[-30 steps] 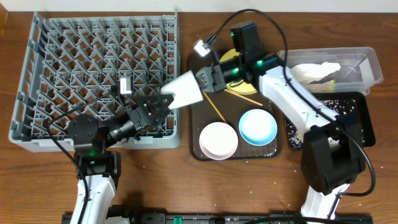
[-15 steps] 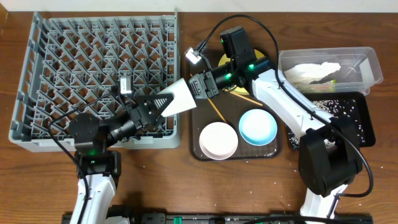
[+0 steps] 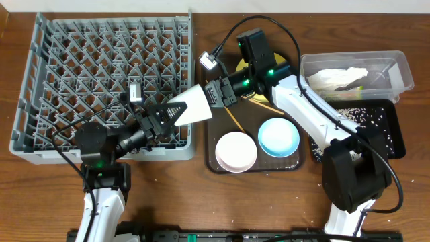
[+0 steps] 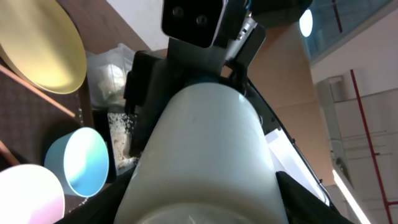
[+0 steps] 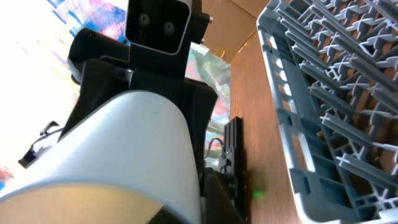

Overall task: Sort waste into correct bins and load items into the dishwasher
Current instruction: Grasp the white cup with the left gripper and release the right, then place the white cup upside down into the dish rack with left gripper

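Note:
My left gripper is to let go of the small pale cup in the grey dish rack's front corner (image 3: 171, 138), the one nearest the white bowl.
The small pale cup (image 3: 193, 105) hangs sideways in the air between both grippers, over the right edge of the grey dish rack (image 3: 101, 67). My left gripper (image 3: 164, 119) is shut round its narrow end; the cup (image 4: 205, 155) fills the left wrist view. My right gripper (image 3: 218, 93) grips its wide rim, and the cup (image 5: 118, 149) also shows in the right wrist view. The white bowl (image 3: 236, 151), the light-blue bowl (image 3: 279, 137), the chopsticks (image 3: 232, 117) and the yellow plate (image 3: 246, 65), partly hidden by my right arm, lie on the brown tray (image 3: 211, 161).
The clear tub (image 3: 396, 67) at the back right holds the crumpled napkin (image 3: 339, 77). The black tray (image 3: 390, 134) in front of it holds white grains (image 3: 359, 112). A few grains lie on the wooden table near the front.
The cup has moved left from above the brown tray to the rack's edge, carried by my right gripper into my left gripper's fingers. Little has moved in the last half second.

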You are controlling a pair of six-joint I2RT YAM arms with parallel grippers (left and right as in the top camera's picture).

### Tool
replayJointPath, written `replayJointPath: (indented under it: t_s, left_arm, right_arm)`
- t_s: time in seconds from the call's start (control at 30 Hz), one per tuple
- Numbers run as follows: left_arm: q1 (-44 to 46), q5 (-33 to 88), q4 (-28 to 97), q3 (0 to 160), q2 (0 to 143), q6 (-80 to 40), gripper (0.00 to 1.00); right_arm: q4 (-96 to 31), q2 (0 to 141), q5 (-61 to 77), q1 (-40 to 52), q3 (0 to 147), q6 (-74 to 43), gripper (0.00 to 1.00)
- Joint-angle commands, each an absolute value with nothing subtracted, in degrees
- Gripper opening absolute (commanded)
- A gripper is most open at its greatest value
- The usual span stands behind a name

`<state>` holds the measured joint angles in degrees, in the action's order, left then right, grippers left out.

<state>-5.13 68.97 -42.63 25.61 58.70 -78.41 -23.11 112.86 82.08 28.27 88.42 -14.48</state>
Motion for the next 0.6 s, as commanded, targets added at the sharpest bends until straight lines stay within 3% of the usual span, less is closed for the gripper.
replayJointPath:
  t_s: [0.0,0.07,0.17,0.2,0.23,0.37,0.57]
  left_arm:
    - [-5.1,67.9,-43.8,26.7,58.0,-78.3,0.41]
    - [-5.1,67.9,-43.9,26.7,58.0,-78.3,0.41]
    - [-5.1,67.7,-43.9,26.7,58.0,-78.3,0.38]
    - [-5.3,67.7,-43.9,26.7,58.0,-78.3,0.36]
    - [-5.8,67.7,-43.9,26.7,58.0,-78.3,0.35]
    - [-8.8,67.7,-43.8,26.7,58.0,-78.1,0.34]
    - [-12.2,67.5,-43.7,26.7,58.0,-75.4,0.34]
  right_arm:
    - [-23.4,113.3,79.9,29.8,88.4,-12.9,0.32]
    - [-23.4,113.3,79.5,29.6,88.4,-12.8,0.54]
    - [-23.4,113.3,76.8,28.5,88.4,-12.7,0.76]
    - [-23.4,113.3,75.1,27.8,88.4,-12.8,0.93]
    - [-23.5,113.3,72.9,27.0,88.4,-12.8,0.99]
    - [-22.9,113.2,64.6,21.7,88.4,-14.3,0.99]
    - [-21.6,111.9,66.1,12.8,88.4,-15.4,0.99]
